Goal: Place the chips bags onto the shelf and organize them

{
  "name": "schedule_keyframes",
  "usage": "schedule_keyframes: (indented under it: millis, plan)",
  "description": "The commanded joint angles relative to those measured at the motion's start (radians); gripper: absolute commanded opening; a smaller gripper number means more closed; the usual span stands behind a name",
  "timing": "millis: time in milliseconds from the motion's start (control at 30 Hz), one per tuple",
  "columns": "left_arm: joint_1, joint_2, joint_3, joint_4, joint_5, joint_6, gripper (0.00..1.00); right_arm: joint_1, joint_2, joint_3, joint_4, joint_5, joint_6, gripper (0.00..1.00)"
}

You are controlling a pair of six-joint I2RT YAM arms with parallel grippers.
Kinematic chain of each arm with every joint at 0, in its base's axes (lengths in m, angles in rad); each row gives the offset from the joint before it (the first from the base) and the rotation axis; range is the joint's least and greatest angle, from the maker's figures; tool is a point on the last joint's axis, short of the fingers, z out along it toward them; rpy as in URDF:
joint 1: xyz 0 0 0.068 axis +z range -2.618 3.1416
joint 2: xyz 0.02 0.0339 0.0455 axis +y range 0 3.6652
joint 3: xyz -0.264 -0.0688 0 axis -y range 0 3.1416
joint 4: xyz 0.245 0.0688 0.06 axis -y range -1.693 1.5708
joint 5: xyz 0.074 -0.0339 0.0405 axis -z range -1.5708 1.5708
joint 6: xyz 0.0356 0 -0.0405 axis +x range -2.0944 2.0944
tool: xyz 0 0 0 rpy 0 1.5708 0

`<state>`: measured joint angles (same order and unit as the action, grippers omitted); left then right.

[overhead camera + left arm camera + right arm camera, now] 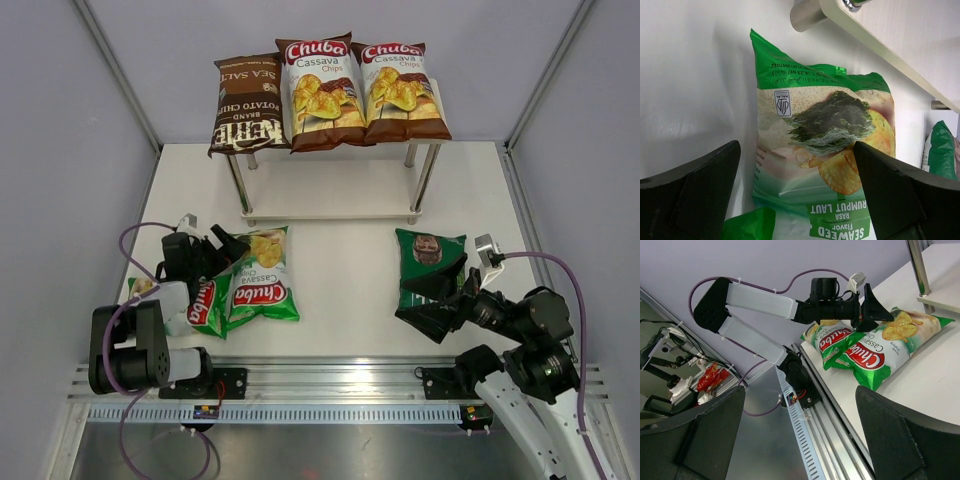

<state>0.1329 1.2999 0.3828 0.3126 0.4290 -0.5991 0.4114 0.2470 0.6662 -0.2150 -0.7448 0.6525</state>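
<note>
Next, I close my left gripper on the light green Chuba bag [264,317] [858,376], the one that lies nearer the dark green bag.
On the shelf's top board [434,92] lie a dark brown Kettle bag [245,105] and two white-brown Chuba Cassava bags [320,90] [400,92]. Two light green Chuba bags [262,275] [208,302] lie overlapped on the table at the left. My left gripper [232,250] is open just above the far one, which fills the left wrist view [825,140] between my fingers. The dark green bag [430,262] lies at the right. My right gripper [418,305] is open and empty high above the table, turned to the left; its wrist view [800,440] shows the light green bags [880,350].
The shelf's lower board [330,212] is bare, on metal legs [238,182] [426,176]. The metal rail [330,378] runs along the table's near edge. White walls stand at the left, right and back. The left arm [755,300] shows in the right wrist view.
</note>
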Motion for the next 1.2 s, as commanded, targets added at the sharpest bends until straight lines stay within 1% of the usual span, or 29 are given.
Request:
schedule_keyframes:
  millis: [0,67,167,200,267,300,367,400,433,467,500,567,633,667,700,733,767,800,867,900,933,1033,1067,1100,1133,1167]
  plan:
    - [0.007,0.015,0.004,0.099,0.034,0.009,0.99,-0.005,-0.003,-0.017,0.08,-0.041,0.022,1.0]
    - [0.007,0.035,0.004,0.097,0.033,-0.013,0.99,-0.005,-0.002,-0.03,0.094,-0.045,0.038,0.99]
    - [0.007,0.047,-0.016,0.15,0.048,-0.065,0.93,-0.002,-0.008,-0.04,0.109,-0.039,0.048,0.99]
    - [0.005,0.047,-0.05,0.219,0.069,-0.085,0.86,-0.005,-0.011,-0.04,0.108,-0.034,0.05,0.99]
    - [-0.018,0.047,-0.071,0.265,0.068,-0.136,0.82,-0.005,-0.009,-0.039,0.109,-0.034,0.052,0.99]
    - [-0.025,0.047,-0.079,0.287,0.067,-0.142,0.76,-0.006,-0.008,-0.036,0.106,-0.034,0.053,0.99]
    - [-0.044,0.044,-0.088,0.304,0.053,-0.166,0.67,-0.003,-0.011,-0.03,0.106,-0.034,0.055,0.99]
    - [-0.045,0.042,-0.094,0.333,0.05,-0.174,0.65,-0.005,-0.012,-0.027,0.101,-0.034,0.058,0.99]
    - [-0.046,0.038,-0.113,0.347,0.048,-0.198,0.55,-0.005,-0.015,-0.025,0.098,-0.034,0.058,0.99]
    - [-0.046,0.021,-0.122,0.359,0.045,-0.211,0.52,-0.005,-0.017,-0.019,0.095,-0.031,0.056,0.98]
    - [-0.046,0.01,-0.142,0.376,0.044,-0.231,0.5,-0.005,-0.02,-0.016,0.082,-0.031,0.052,0.98]
    - [-0.053,-0.033,-0.162,0.382,0.021,-0.251,0.4,-0.005,-0.022,-0.013,0.074,-0.024,0.047,0.99]
    - [-0.064,-0.125,-0.186,0.359,-0.002,-0.28,0.33,-0.003,-0.025,-0.016,0.065,-0.016,0.045,0.99]
    - [-0.085,-0.16,-0.194,0.343,-0.039,-0.292,0.27,-0.005,-0.025,-0.025,0.063,-0.007,0.045,0.98]
    - [-0.098,-0.244,-0.2,0.304,-0.061,-0.313,0.25,-0.005,-0.023,-0.031,0.062,-0.002,0.052,0.98]
    - [-0.111,-0.284,-0.205,0.278,-0.084,-0.323,0.23,-0.003,-0.022,-0.046,0.063,0.014,0.056,0.98]
    - [-0.149,-0.333,-0.209,0.252,-0.137,-0.332,0.18,-0.005,-0.018,-0.056,0.065,0.022,0.064,0.98]
    - [-0.168,-0.414,-0.211,0.202,-0.165,-0.352,0.17,-0.005,-0.017,-0.066,0.069,0.033,0.076,0.98]
    - [-0.209,-0.493,-0.206,0.122,-0.222,-0.372,0.13,-0.005,-0.009,-0.106,0.089,0.056,0.094,0.98]
    - [-0.219,-0.557,-0.205,0.096,-0.236,-0.401,0.12,-0.006,-0.006,-0.123,0.1,0.062,0.116,0.98]
    - [-0.228,-0.586,-0.208,0.074,-0.249,-0.419,0.12,-0.003,-0.003,-0.158,0.112,0.076,0.128,0.98]
    - [-0.251,-0.669,-0.213,0.02,-0.259,-0.494,0.08,-0.003,0.032,-0.245,0.193,0.088,0.18,0.98]
    - [-0.263,-0.689,-0.217,0.017,-0.25,-0.516,0.06,-0.003,0.053,-0.272,0.28,0.091,0.2,0.98]
    - [-0.269,-0.706,-0.226,0.011,-0.246,-0.574,0.05,-0.003,0.066,-0.307,0.339,0.094,0.264,0.98]
    - [-0.276,-0.724,-0.232,0.014,-0.243,-0.605,0.04,-0.003,0.08,-0.391,0.405,0.11,0.312,0.98]
    - [-0.294,-0.772,-0.24,0.019,-0.254,-0.634,0.04,-0.003,0.119,-0.44,0.592,0.114,0.362,0.98]
